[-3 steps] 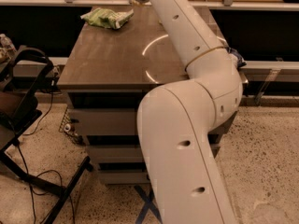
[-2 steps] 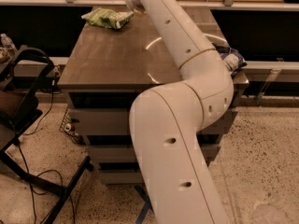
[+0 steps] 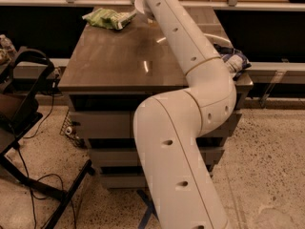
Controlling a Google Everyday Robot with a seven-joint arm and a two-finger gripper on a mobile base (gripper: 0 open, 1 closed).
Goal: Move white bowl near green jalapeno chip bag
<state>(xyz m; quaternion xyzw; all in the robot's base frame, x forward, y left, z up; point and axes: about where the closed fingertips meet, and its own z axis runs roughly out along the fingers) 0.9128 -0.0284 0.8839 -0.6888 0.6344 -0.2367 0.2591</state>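
Observation:
I will let go of the white bowl near the brown table's far edge (image 3: 136, 14), next to the green jalapeno chip bag.
The green jalapeno chip bag (image 3: 108, 18) lies at the far left corner of the brown table (image 3: 119, 61). The white bowl (image 3: 138, 5) shows as a curved white rim just right of the bag, mostly hidden behind my arm (image 3: 176, 37). I cannot tell whether the bowl rests on the table or is lifted. My gripper is at the far end of the arm, at the top edge beside the bowl, hidden by the wrist.
A dark blue-and-white bag (image 3: 235, 60) lies at the table's right edge behind my arm. A black chair frame (image 3: 21, 109) and cables stand on the floor at the left. A counter ledge (image 3: 267, 4) runs behind the table.
My arm has swung left across the table's far side, towards the green bag. The white bowl's rim now shows close beside the bag.

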